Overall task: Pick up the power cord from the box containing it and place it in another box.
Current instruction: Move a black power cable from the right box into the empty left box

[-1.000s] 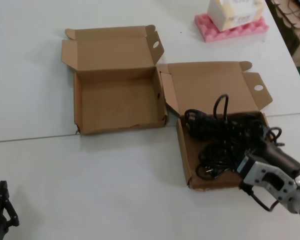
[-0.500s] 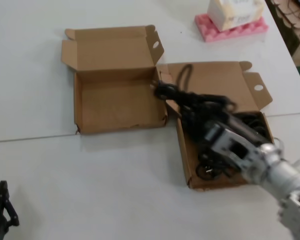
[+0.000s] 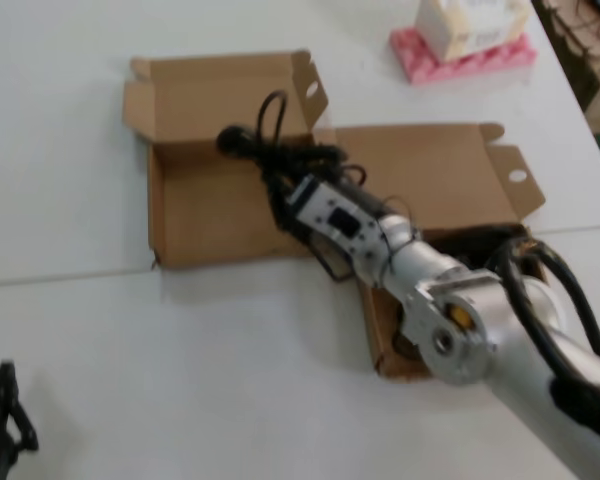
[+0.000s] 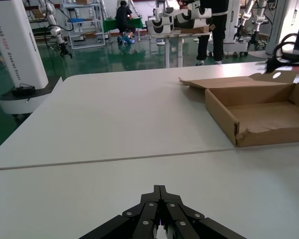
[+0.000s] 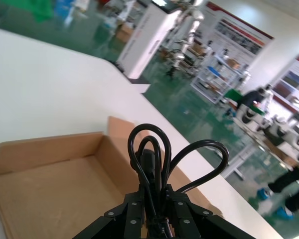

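My right gripper will set the black power cord down on the empty box's bottom (image 3: 260, 181), along the side of the box that joins its open lid.
My right gripper (image 3: 283, 188) is shut on the black power cord (image 3: 265, 150) and holds the bundle in the air over the left box (image 3: 156, 215), the one with a split front corner. In the right wrist view the cord's loops (image 5: 152, 152) stick up out of the gripper (image 5: 157, 194), with that box's floor (image 5: 45, 191) below. The right box (image 3: 420, 170) lies open behind my arm, its inside mostly hidden. My left gripper (image 3: 0, 415) rests shut and empty at the near left of the table; it also shows in the left wrist view (image 4: 160, 189), with the left box (image 4: 259, 112) far off.
A white carton on pink foam (image 3: 460, 45) stands at the back right. Stacked cardboard (image 3: 585, 45) sits past the table's right edge. A seam (image 3: 70, 275) crosses the white table in front of the left box.
My right arm has lifted the cord out of the right box and swung left with it; the bundle now hangs over the left box. The left arm has not moved.
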### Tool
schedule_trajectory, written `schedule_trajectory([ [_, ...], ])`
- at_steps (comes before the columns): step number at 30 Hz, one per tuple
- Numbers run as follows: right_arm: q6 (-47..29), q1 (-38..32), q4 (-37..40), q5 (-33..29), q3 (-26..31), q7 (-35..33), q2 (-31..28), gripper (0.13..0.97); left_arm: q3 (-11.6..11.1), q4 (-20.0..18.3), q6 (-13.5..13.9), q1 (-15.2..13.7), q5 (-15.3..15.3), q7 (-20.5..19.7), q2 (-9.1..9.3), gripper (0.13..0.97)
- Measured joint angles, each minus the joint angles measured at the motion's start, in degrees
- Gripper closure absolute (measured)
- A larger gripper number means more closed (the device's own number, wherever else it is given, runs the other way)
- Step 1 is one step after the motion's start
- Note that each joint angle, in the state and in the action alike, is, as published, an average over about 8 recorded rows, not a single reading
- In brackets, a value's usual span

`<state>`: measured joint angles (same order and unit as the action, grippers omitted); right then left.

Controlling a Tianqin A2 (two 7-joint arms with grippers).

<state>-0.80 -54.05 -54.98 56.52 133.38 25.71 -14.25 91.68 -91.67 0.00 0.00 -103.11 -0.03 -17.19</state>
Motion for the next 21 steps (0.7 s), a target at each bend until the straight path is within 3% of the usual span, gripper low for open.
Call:
schedule_trajectory([
  [10, 10.1, -12.1, 24.7, 3.4, 19.9, 0.0, 9.0, 0.872, 0.0, 0.0, 0.0, 0.0, 0.0, 0.0, 0.0, 0.934],
  [15, 12.2, -14.6, 32.1, 6.5, 23.1, 0.0, 12.5, 0.872, 0.0, 0.0, 0.0, 0.0, 0.0, 0.0, 0.0, 0.934],
  [21, 11.5, -15.5, 33.6, 11.6, 24.1, 0.0, 13.9, 0.852, 0.0, 0.0, 0.0, 0.0, 0.0, 0.0, 0.0, 0.934],
])
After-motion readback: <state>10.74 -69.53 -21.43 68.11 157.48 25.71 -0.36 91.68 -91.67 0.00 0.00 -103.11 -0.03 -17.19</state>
